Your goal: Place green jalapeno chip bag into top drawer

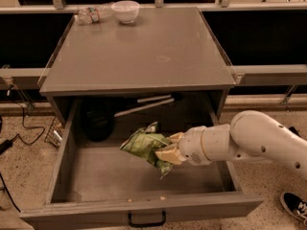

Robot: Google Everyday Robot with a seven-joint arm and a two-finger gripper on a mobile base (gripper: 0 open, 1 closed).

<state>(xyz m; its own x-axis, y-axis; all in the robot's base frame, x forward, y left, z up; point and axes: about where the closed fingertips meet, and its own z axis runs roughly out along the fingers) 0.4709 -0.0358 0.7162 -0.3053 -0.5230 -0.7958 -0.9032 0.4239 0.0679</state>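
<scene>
Next, I release the green jalapeno chip bag on the drawer's bottom just behind the black handle (147, 166). The bag hangs over the open drawer's middle now.
The green jalapeno chip bag (146, 146) is a crumpled shiny green bag, held over the middle of the open top drawer (72, 200). My gripper (165, 150) comes in from the right on a white arm and is shut on the bag's right side. The bag hangs a little above the drawer floor. The drawer is pulled fully out, with its black handle (146, 220) at the bottom front.
A dark round object (98, 121) and a thin white rod (144, 107) lie at the back of the drawer. A clear plastic bottle (93, 14) lies and a white bowl (125, 11) stands at the back of the cabinet top (144, 51). Cables lie on the floor at left.
</scene>
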